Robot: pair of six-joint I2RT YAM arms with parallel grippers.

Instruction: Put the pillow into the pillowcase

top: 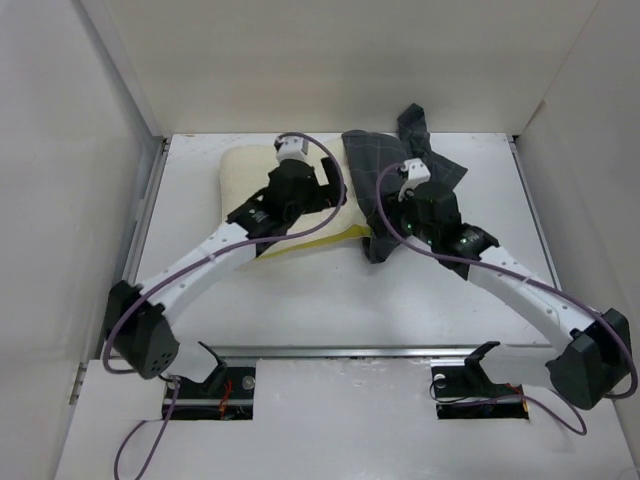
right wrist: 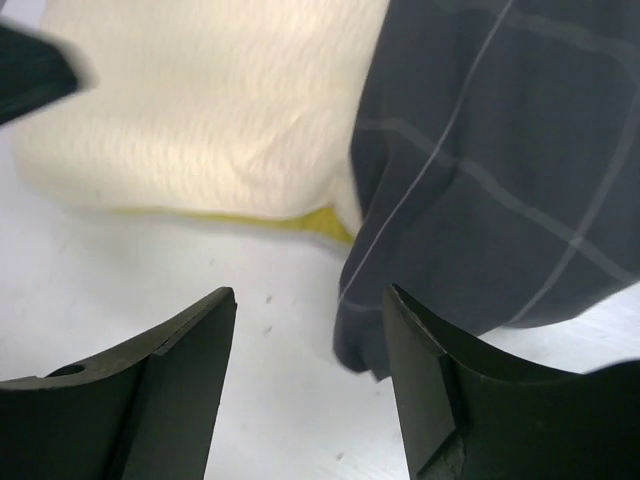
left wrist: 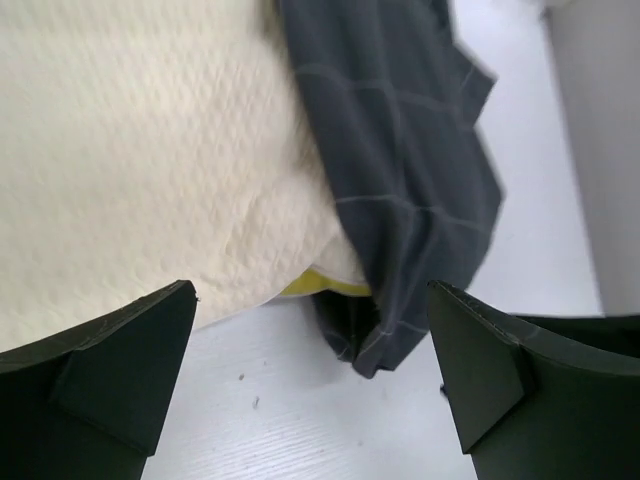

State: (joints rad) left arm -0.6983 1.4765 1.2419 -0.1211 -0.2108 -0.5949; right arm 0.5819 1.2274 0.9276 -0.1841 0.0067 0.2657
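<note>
Next, my right gripper goes next to the dark checked pillowcase and closes on its edge point(top: 367, 207) point(right wrist: 383, 160) beside the yellow-edged corner of the cream pillow.
The cream pillow point(top: 243, 180) lies at the back left of the table, its right end under the dark checked pillowcase point(top: 400, 160). In the left wrist view the pillow point(left wrist: 130, 150) fills the upper left and the pillowcase point(left wrist: 400, 160) drapes over its right corner, where a yellow edge point(left wrist: 320, 286) shows. My left gripper point(left wrist: 310, 370) is open above the pillow, near that corner. My right gripper point(right wrist: 310, 370) is also open; the pillowcase's lower fold point(right wrist: 370, 340) hangs beside its right finger point(right wrist: 440, 400), ungripped. The pillow point(right wrist: 200, 100) lies beyond.
White walls point(top: 110, 120) close in the table on the left, back and right. A metal rail point(top: 350, 352) runs along the near edge by the arm bases. The pillowcase's far end bunches up against the back wall point(top: 412, 120).
</note>
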